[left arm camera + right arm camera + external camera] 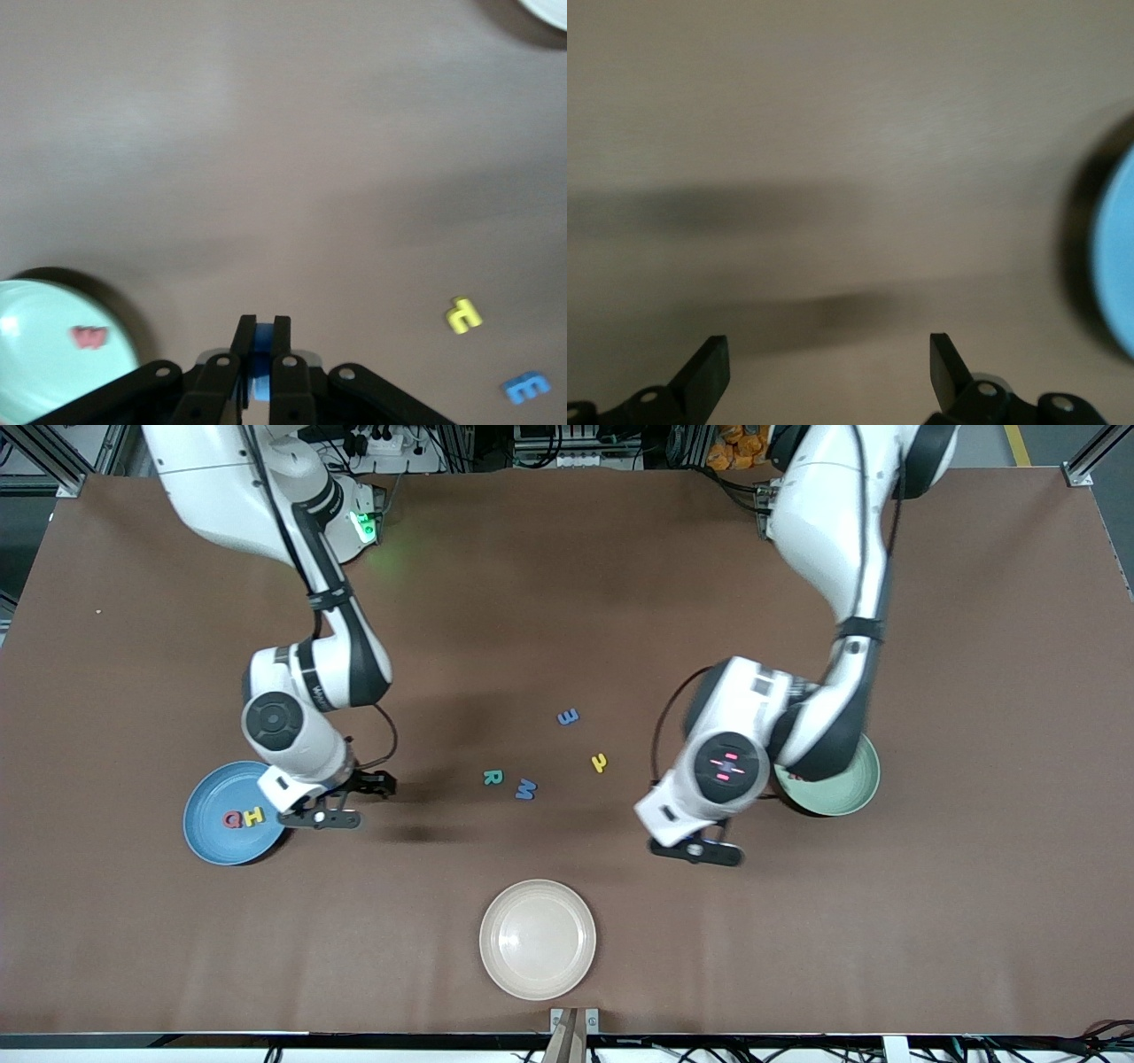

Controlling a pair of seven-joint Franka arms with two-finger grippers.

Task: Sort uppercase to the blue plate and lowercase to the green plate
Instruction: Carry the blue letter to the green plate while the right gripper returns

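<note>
My right gripper will grip the teal R (493, 777) beside the blue M, because that uppercase letter belongs on the blue plate.
My left gripper (700, 849) (257, 324) is shut on a small blue foam letter (262, 341) over bare table beside the pale green plate (852, 793); the letter's shape is hidden. In the left wrist view that plate (35, 354) holds the red m-like letter (89, 336). My right gripper (354, 797) (828, 354) is open and empty beside the blue plate (208, 834) (1116, 266), which holds the red Q (233, 819) and yellow H (254, 815). On the table lie the teal R (492, 777), blue M (524, 789), yellow hooked letter (599, 762) (463, 314) and blue m/E-like letter (568, 716) (525, 387).
A cream-beige plate (538, 939) (549, 9) stands near the table's front edge, nearer to the front camera than the loose letters. Brown table surface spreads all round.
</note>
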